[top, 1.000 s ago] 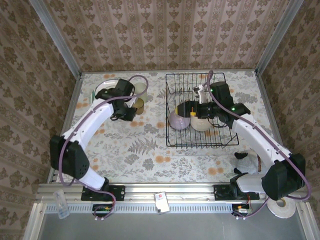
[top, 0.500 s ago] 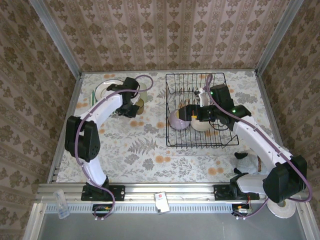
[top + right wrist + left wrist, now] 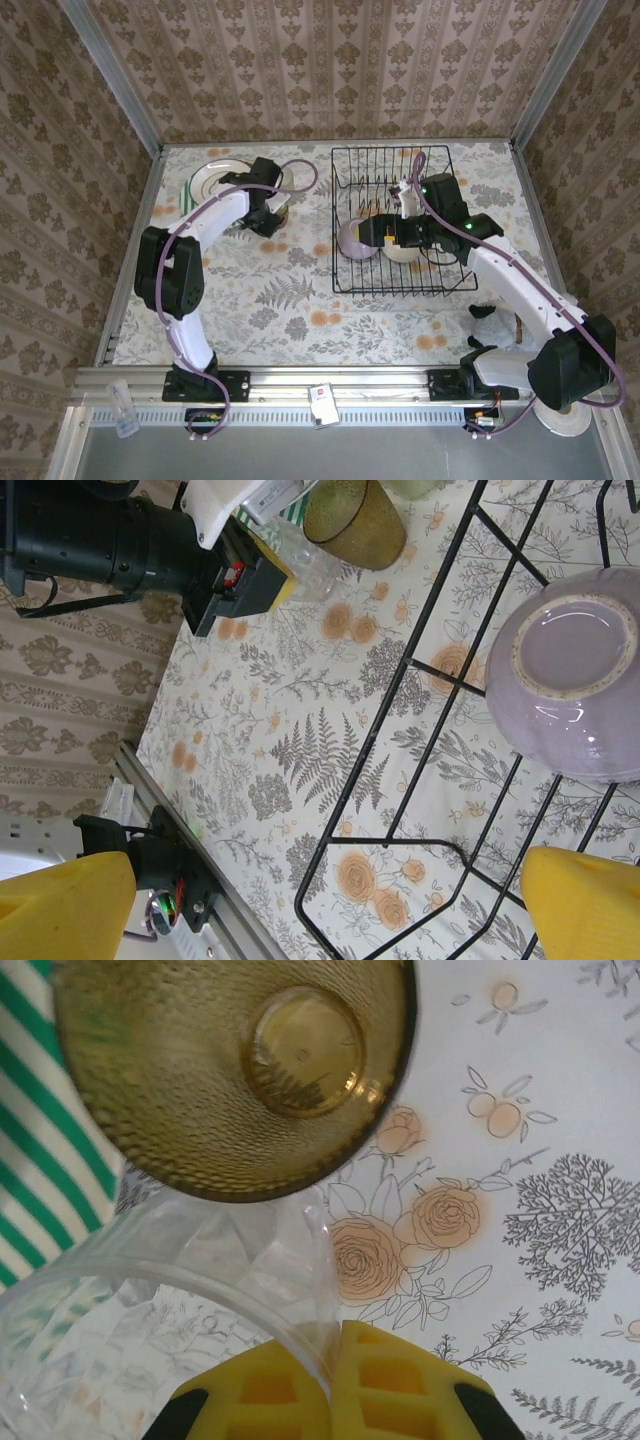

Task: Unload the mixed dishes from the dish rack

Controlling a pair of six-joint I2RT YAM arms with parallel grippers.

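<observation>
My left gripper needs to put the clear cup down on the flowered tabletop [image 3: 250,234] [image 3: 205,1290] just in front of the amber cup.
My left gripper [image 3: 335,1345] is shut on the wall of a clear cup [image 3: 150,1290], its yellow pads pinching the rim. Just beyond it an amber cup [image 3: 240,1060] stands upright, next to a green-white striped cloth [image 3: 40,1160]. In the top view the left gripper [image 3: 268,212] is at the back left by the plates [image 3: 215,180]. The black wire dish rack [image 3: 345,285] holds an upturned lavender bowl [image 3: 575,680] and a cream dish [image 3: 403,250]. My right gripper [image 3: 385,232] hovers inside the rack, open, and the lavender bowl lies beyond its fingers [image 3: 60,900].
Patterned walls close in the table on three sides. A white crumpled item [image 3: 495,325] lies near the right arm's base. The flowered tabletop [image 3: 270,300] in front of the rack is bare.
The left arm has folded in and its gripper has shifted toward the back, up beside the amber cup. The right gripper has moved slightly nearer inside the rack.
</observation>
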